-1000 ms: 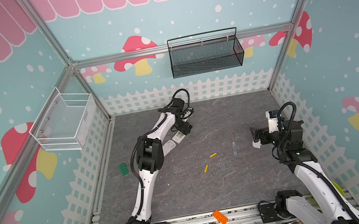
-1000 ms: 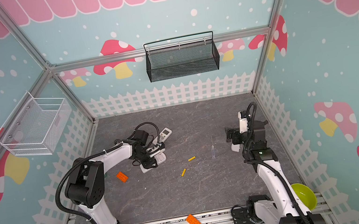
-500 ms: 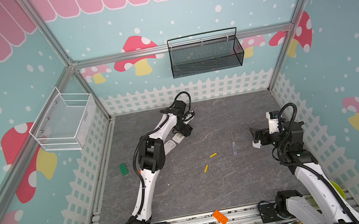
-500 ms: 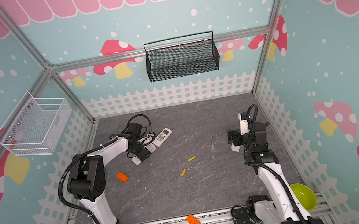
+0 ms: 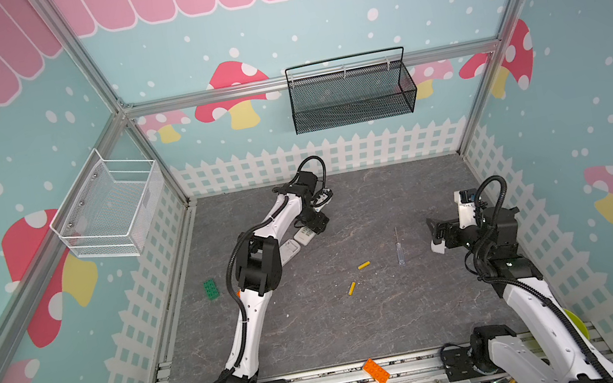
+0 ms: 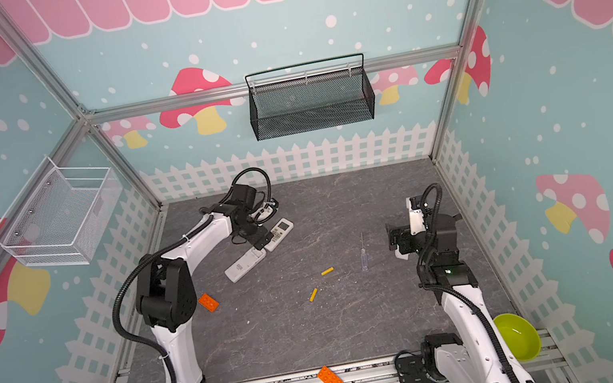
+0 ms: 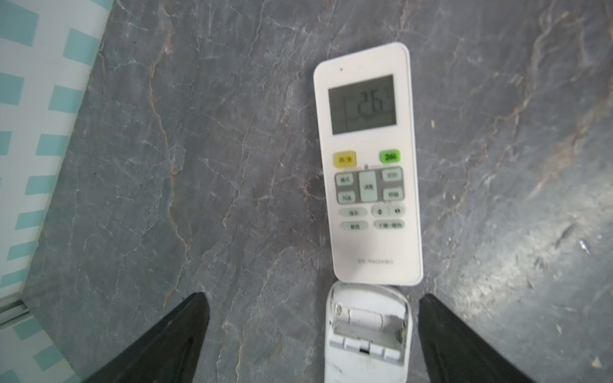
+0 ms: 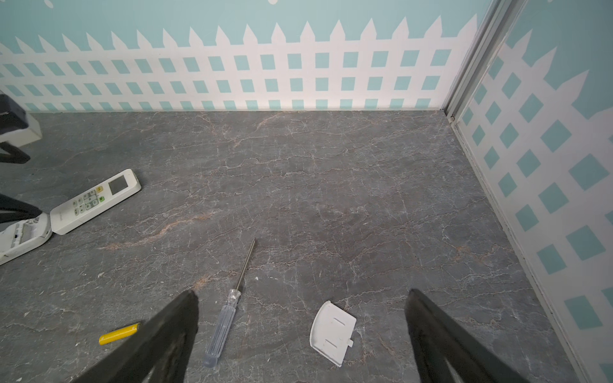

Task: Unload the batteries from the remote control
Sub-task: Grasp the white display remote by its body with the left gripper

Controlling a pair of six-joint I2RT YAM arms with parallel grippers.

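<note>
The face-up white remote is next for my left gripper, which should go to it and close on the sides of its display (image 5: 315,224) (image 7: 362,104).
Two white remotes lie end to end at the back left of the floor. One is face up with its display showing (image 7: 366,159) (image 6: 280,230). The other lies face down, its battery compartment (image 7: 368,326) (image 6: 245,265) open and showing only white plastic. My left gripper (image 7: 313,295) (image 6: 258,238) hangs open above that open end, touching nothing. Two yellow batteries (image 5: 364,265) (image 5: 351,288) lie loose mid-floor; one shows in the right wrist view (image 8: 119,333). My right gripper (image 8: 301,294) (image 5: 435,230) is open above the white cover (image 8: 332,333), at the right.
A clear-handled screwdriver (image 8: 229,311) (image 5: 398,246) lies between the batteries and the right gripper. A green brick (image 5: 211,289) and an orange brick (image 6: 208,302) sit by the left arm, another orange brick (image 5: 376,372) on the front rail. Wall baskets (image 5: 349,94) (image 5: 110,210) hang above.
My left gripper has opened wide and drawn back from the face-down remote toward the rear. The right arm has moved slightly toward the front.
</note>
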